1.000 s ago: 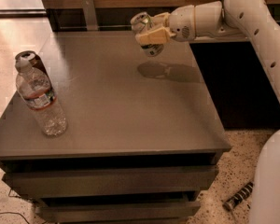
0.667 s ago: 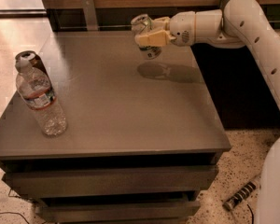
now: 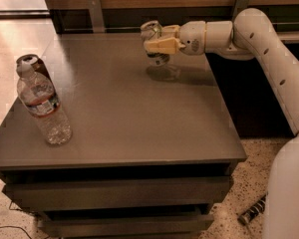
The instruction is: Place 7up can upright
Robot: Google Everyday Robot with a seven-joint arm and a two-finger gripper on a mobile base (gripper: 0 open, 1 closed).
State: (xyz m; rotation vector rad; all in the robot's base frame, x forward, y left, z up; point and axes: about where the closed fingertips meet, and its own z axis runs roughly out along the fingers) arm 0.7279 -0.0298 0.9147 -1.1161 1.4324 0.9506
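The robot's gripper should set the 7up can, now held just above the table, down on the far part of the grey table (image 3: pixel 156 72), at the can's shadow.
The 7up can (image 3: pixel 152 36) is pale with a silver top and stands roughly upright in my gripper (image 3: pixel 158 44), a little above the far right part of the grey table (image 3: pixel 134 113). Its shadow lies on the tabletop just below it. The cream fingers (image 3: pixel 162 46) are closed around the can's middle, and the white arm reaches in from the right. The can's lower body is partly hidden behind the fingers.
A clear plastic water bottle (image 3: pixel 44 106) stands at the table's left front. A dark brown can with a silver top (image 3: pixel 31 64) stands just behind it. The table has drawers below. A wooden wall panel runs behind. A dark object (image 3: pixel 251 212) lies on the floor at the right.
The gripper with the can has shifted very slightly left and come down a little towards the table. The bottle and the brown can have not moved.
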